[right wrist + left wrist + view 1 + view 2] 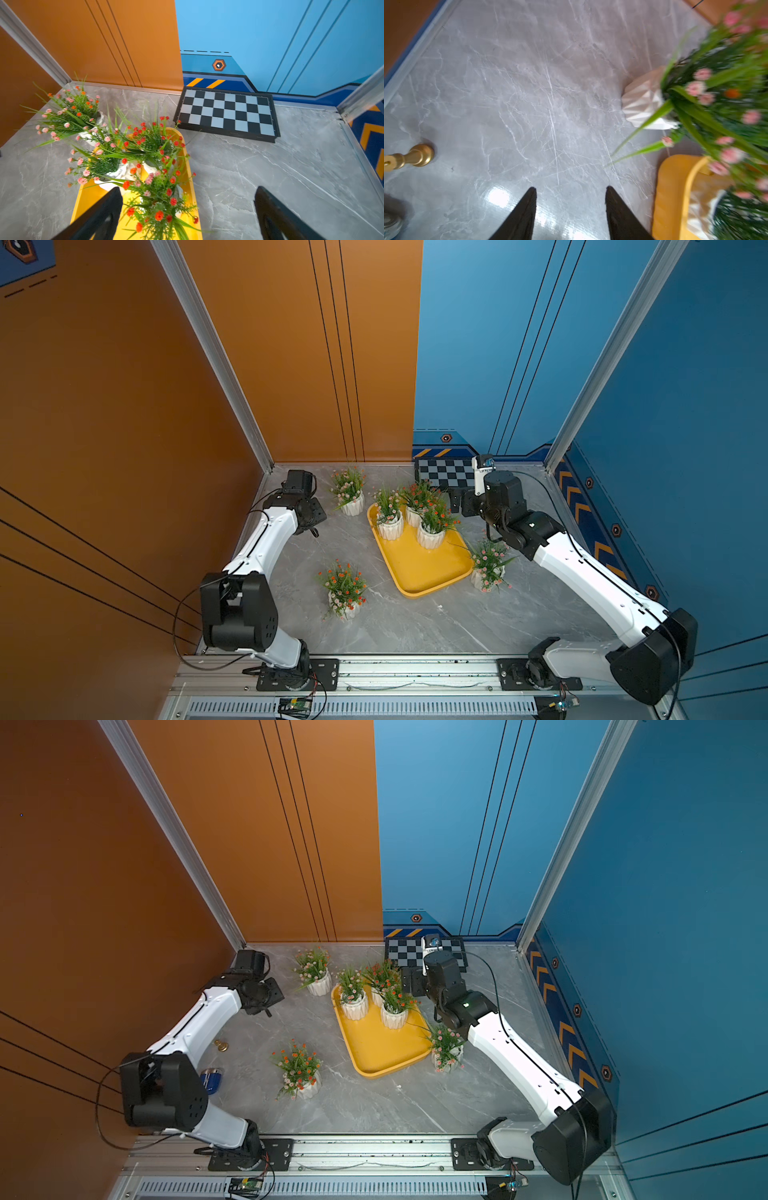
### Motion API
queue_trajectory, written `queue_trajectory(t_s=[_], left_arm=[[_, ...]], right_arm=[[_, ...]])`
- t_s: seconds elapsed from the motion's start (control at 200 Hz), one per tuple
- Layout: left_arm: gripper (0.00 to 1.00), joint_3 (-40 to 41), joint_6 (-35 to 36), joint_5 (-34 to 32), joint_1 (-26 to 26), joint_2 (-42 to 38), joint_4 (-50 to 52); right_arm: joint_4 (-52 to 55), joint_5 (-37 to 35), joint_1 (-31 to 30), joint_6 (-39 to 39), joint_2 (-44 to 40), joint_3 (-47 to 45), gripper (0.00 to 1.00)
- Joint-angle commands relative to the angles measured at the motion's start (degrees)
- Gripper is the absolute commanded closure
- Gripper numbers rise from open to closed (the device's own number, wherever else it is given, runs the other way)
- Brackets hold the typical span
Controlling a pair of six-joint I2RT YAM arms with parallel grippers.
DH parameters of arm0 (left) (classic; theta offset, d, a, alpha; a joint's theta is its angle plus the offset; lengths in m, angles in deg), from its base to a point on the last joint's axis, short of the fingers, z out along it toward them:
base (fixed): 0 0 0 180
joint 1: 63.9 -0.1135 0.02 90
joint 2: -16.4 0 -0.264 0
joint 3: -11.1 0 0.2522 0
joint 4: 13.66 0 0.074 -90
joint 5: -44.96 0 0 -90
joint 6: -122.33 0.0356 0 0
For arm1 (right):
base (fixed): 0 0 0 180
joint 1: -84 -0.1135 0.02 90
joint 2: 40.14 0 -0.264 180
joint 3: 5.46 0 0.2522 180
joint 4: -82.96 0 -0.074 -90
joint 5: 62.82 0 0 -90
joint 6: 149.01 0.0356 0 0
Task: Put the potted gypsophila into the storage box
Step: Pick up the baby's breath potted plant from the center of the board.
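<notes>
The potted gypsophila is standing outside the yellow storage box near the back wall. My left gripper needs to close on the white pot's near-side rim (345,504) (669,124).
The yellow storage box (432,572) (374,1052) lies mid-table, with three potted gypsophila (390,522) (432,533) crowded at its far end. Three more pots stand on the marble: back left (351,499), front left (345,597), and against the box's right side (490,570). My left gripper (314,519) (571,188) hovers left of the back-left pot (643,104), open, with only bare table between its fingers. My right gripper (457,502) (188,188) hangs over the box's far right corner (185,145), open wide and holding nothing, with orange-flowered sprigs (160,207) in front of it.
A black-and-grey checkered board (446,475) (226,114) lies against the back wall, behind the right wrist. A small gold piece (222,1046) (415,155) and a blue object (212,1079) sit beside the left arm. Walls enclose the table on three sides.
</notes>
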Motion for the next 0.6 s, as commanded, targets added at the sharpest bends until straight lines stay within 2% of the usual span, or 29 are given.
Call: queue_trajectory(t_s=[0.0,0.32,0.596], left_arm=[[0.46,-2.4,1.2,4.7,-1.4,5.6,-1.7],[0.48,-15.7,0.0,13.2,-0.4,20.2,-6.2],[0.48,-21.9,-0.2,14.6,1.2,24.6,-6.3]], right_arm=[[-2.2,-0.5,-1.2,-2.4,2.0,2.8,0.0],[-1.8,-2.4,-1.3,-2.5,7.6,6.8,0.0],[-1.1,-3.7,-1.2,-2.8,10.6,9.5,0.0]])
